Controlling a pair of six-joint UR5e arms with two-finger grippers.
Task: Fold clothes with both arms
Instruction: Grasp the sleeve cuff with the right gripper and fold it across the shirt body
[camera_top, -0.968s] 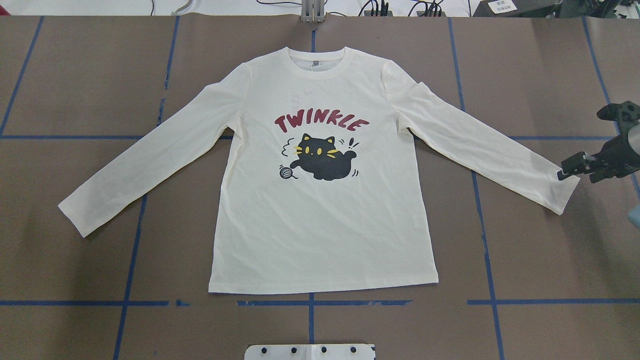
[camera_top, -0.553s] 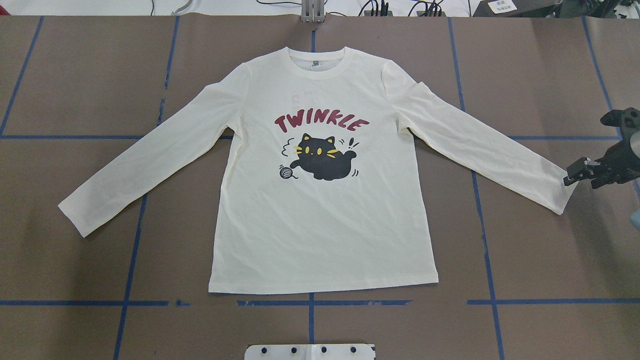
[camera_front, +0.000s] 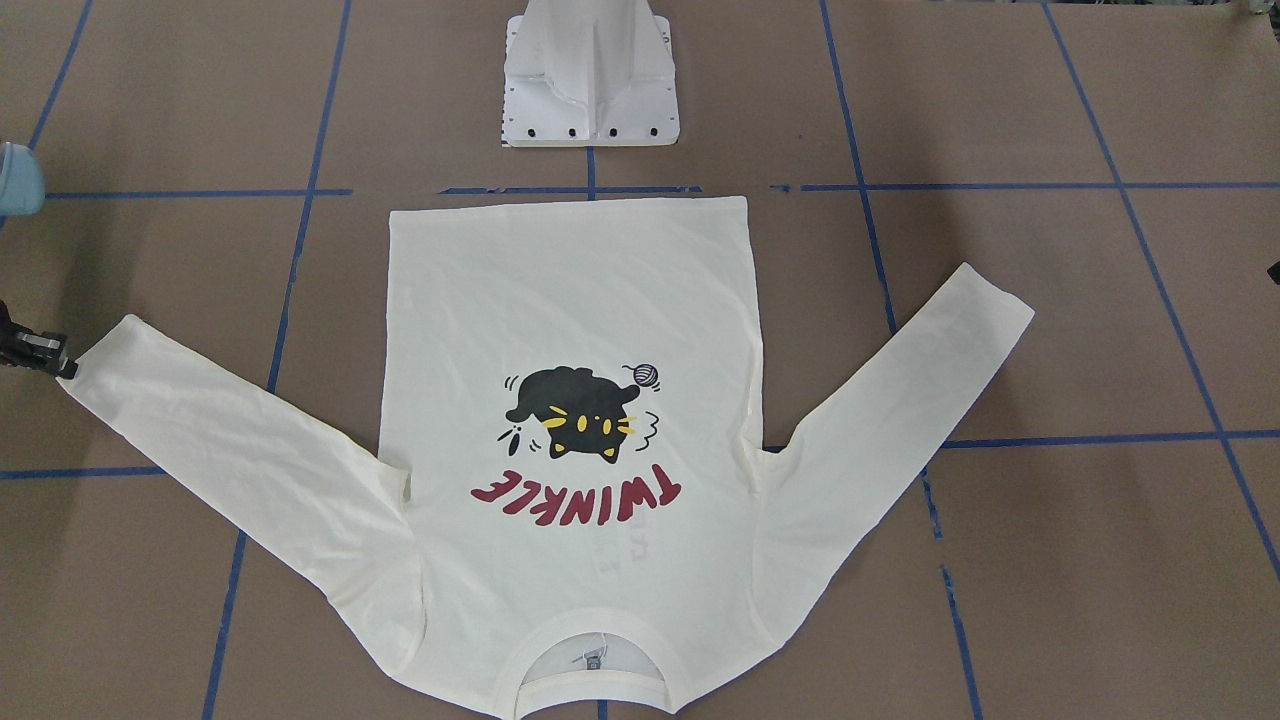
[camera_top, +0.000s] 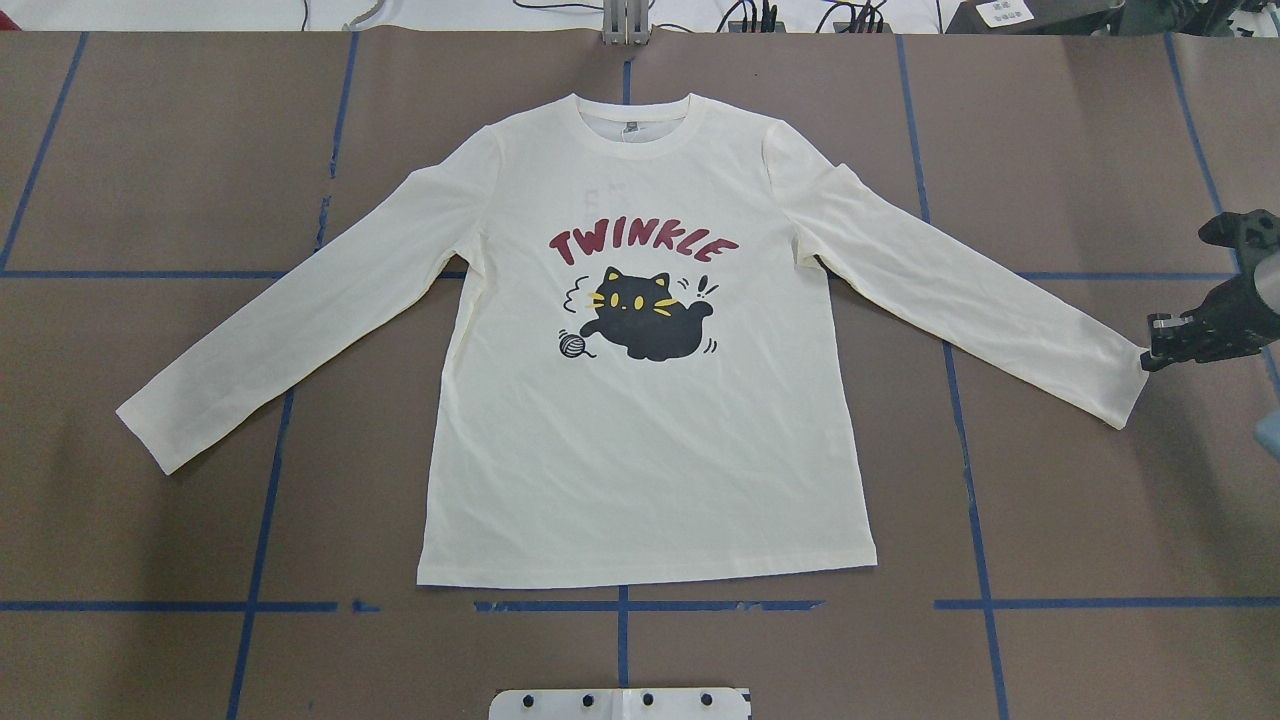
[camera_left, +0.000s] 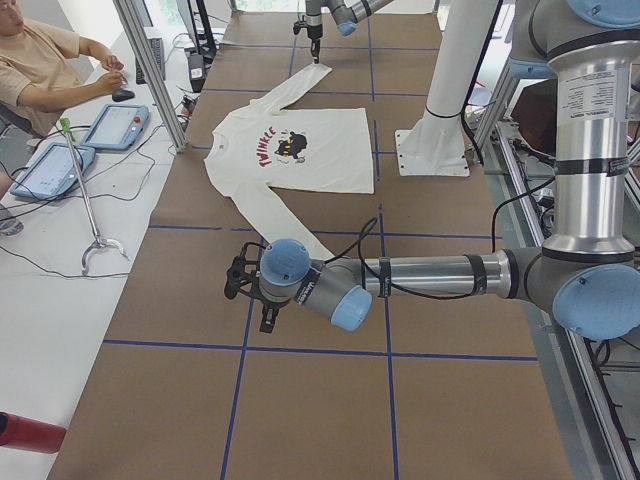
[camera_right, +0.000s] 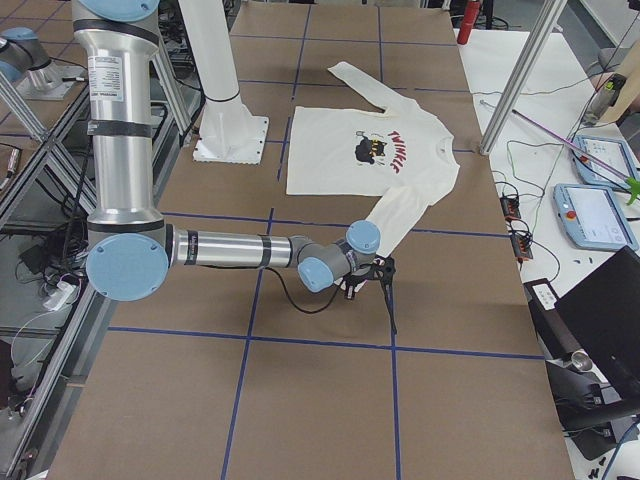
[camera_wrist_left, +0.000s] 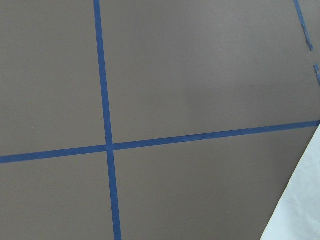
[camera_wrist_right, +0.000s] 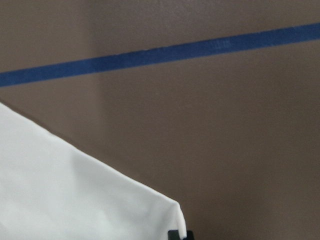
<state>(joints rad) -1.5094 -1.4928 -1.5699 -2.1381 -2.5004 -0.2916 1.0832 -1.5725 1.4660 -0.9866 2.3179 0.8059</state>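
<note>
The sleeve cuff on the T-shirt (camera_front: 731, 449) will be released by the opposite sleeve's armpit from my right gripper.
The cream long-sleeved T-shirt (camera_top: 640, 440) lies flat and face up on the brown table, cat print and red "TWINKLE" showing, both sleeves spread outward. My right gripper (camera_top: 1150, 342) is low at the corner of the right-hand sleeve cuff (camera_top: 1125, 385), with its jaws closed on the cloth. In the right wrist view a black fingertip (camera_wrist_right: 174, 234) sits right at the cuff corner (camera_wrist_right: 65, 190). My left gripper (camera_left: 243, 283) shows clearly only in the exterior left view, just past the other cuff (camera_top: 150, 430); I cannot tell whether it is open. The left wrist view shows a sleeve edge (camera_wrist_left: 300, 210).
The white pedestal base (camera_top: 620, 703) stands at the near table edge, below the shirt's hem. Blue tape lines (camera_top: 260, 500) grid the table. A side table with tablets (camera_left: 60, 160) and a seated operator (camera_left: 40, 60) lie beyond the collar side.
My right gripper has come down a little at the cuff corner and almost closed. The shirt has not moved.
</note>
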